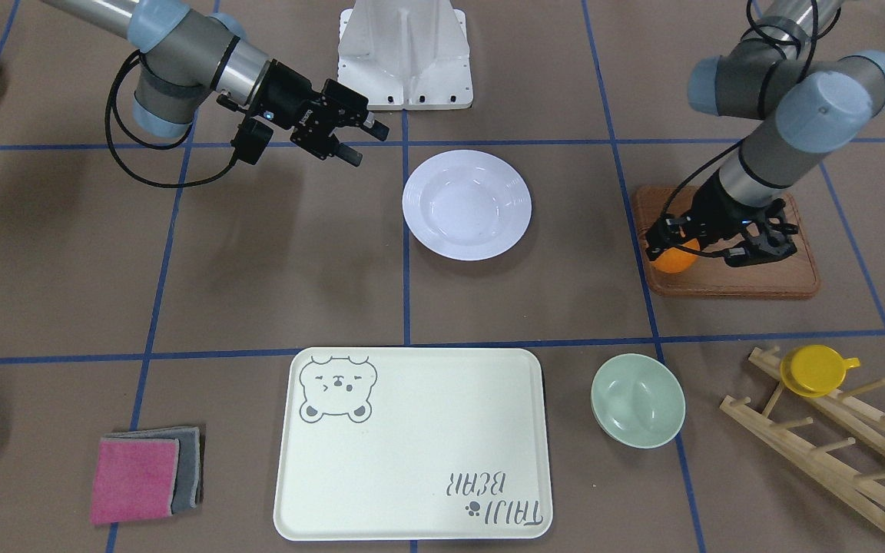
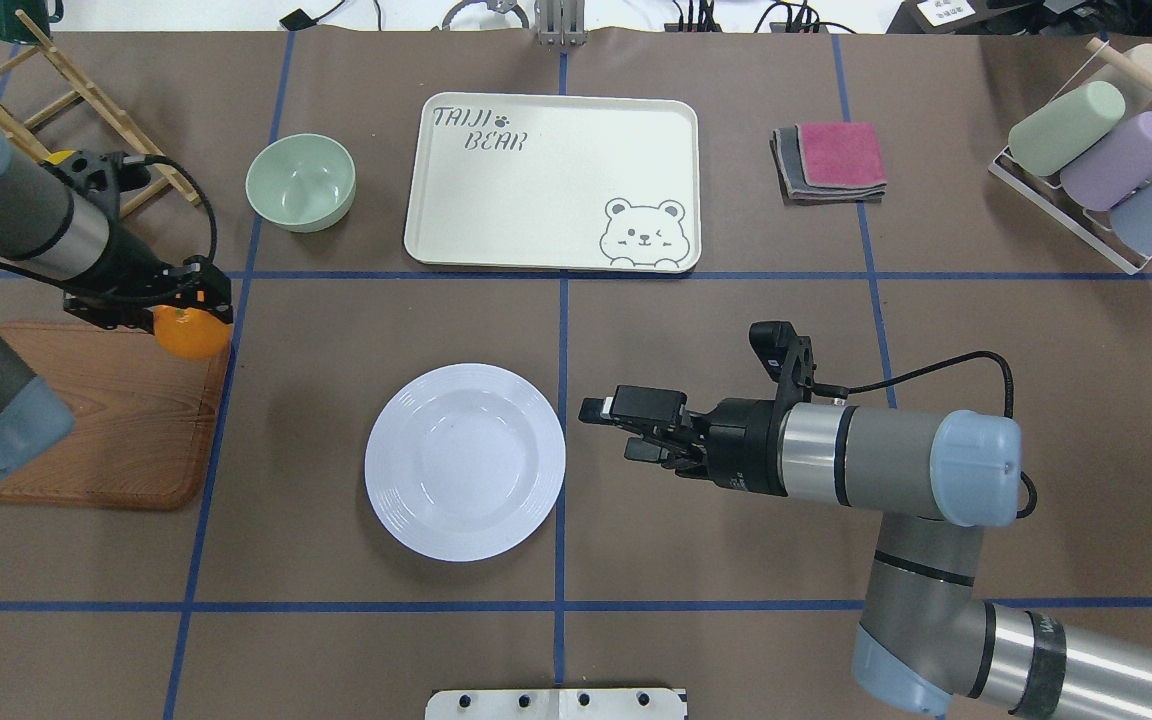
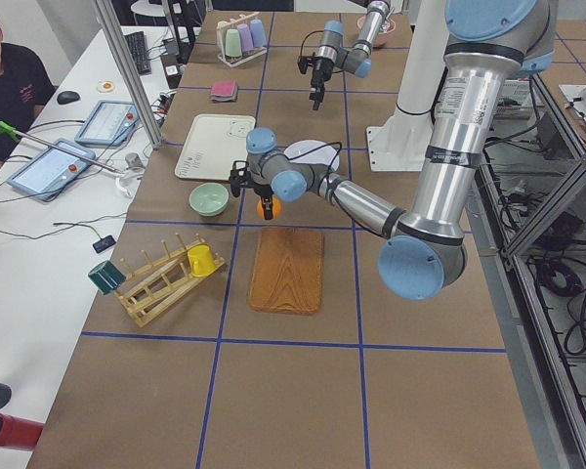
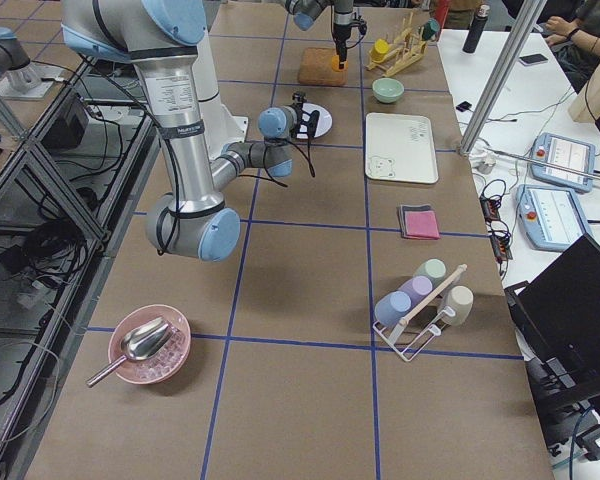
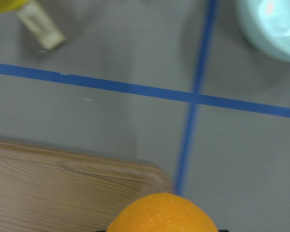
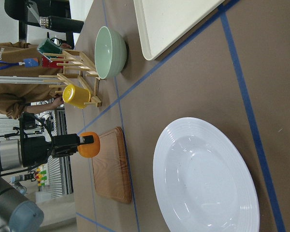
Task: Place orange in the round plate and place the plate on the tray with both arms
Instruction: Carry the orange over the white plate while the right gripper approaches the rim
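Observation:
The robot's right gripper needs to close next on the round plate's rim (image 1: 407, 187) (image 6: 257, 215), at the side farthest from the wooden board.
My left gripper (image 2: 184, 312) is shut on the orange (image 2: 188, 333) and holds it just above the corner of the wooden board (image 2: 86, 420). The left wrist view shows the orange (image 5: 162, 213) at its bottom edge over that board corner. The round plate (image 2: 466, 460) lies empty in the middle of the table, right of the board. My right gripper (image 2: 612, 430) hovers open just right of the plate's rim, with nothing between its fingers. The cream tray (image 2: 536, 200) with the bear drawing lies beyond the plate, nothing on it.
A mint-green bowl (image 2: 300, 182) sits left of the tray. A wooden rack (image 1: 834, 430) carries a yellow cup (image 1: 817, 370) beyond the board. Folded pink and grey cloths (image 2: 831, 160) lie right of the tray, and a wire rack of pastel cups (image 2: 1106, 160) stands at the far right.

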{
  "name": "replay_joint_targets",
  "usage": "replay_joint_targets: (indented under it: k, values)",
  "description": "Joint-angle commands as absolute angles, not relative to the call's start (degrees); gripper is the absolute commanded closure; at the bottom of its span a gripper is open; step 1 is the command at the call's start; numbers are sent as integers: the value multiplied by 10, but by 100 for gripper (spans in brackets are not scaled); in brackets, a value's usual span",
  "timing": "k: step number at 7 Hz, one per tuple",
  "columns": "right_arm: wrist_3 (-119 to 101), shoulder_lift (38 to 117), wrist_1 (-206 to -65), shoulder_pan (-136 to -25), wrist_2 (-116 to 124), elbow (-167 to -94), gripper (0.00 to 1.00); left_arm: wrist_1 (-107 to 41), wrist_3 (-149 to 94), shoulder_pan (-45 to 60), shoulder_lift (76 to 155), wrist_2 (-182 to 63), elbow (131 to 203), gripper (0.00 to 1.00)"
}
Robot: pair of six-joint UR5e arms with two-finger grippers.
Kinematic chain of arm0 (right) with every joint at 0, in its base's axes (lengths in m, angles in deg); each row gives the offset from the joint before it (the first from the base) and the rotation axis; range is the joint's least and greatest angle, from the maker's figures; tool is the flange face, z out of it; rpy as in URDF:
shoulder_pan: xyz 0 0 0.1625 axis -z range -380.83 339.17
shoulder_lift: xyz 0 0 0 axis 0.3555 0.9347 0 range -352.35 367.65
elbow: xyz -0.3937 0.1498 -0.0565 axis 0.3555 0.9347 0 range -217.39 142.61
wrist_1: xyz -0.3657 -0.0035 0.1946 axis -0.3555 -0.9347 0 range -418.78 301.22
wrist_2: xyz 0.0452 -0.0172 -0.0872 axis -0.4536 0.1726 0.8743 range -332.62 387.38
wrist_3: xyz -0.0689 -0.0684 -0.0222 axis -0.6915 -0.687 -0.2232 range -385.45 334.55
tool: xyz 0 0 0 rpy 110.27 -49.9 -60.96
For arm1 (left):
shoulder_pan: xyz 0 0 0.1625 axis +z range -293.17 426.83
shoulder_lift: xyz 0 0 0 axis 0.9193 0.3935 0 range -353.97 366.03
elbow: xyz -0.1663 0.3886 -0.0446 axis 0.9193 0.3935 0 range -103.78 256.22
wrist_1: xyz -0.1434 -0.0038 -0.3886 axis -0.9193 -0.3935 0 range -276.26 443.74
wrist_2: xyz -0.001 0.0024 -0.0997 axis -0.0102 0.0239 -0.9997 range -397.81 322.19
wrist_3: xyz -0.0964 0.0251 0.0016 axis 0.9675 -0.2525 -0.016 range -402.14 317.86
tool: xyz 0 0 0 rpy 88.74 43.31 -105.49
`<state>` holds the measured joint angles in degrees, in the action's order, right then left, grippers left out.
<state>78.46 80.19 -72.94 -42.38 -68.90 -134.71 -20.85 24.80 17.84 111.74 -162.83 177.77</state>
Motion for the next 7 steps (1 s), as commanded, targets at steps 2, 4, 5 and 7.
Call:
replay_joint_targets:
  k: [2, 4, 5, 7]
  values:
    - [769, 767, -729, -418, -667, -1281, 2, -130, 397, 299, 1240, -1546, 1788, 24]
    - [769, 742, -730, -409, -646, -1249, 2, -130, 428, 352, 1256, -1515, 1786, 23]
    - [768, 742, -731, -405, -641, -1249, 2, -130, 442, 372, 1263, -1510, 1786, 23]
    - [762, 742, -737, -402, -635, -1246, 2, -134, 455, 402, 1263, -1484, 1785, 20]
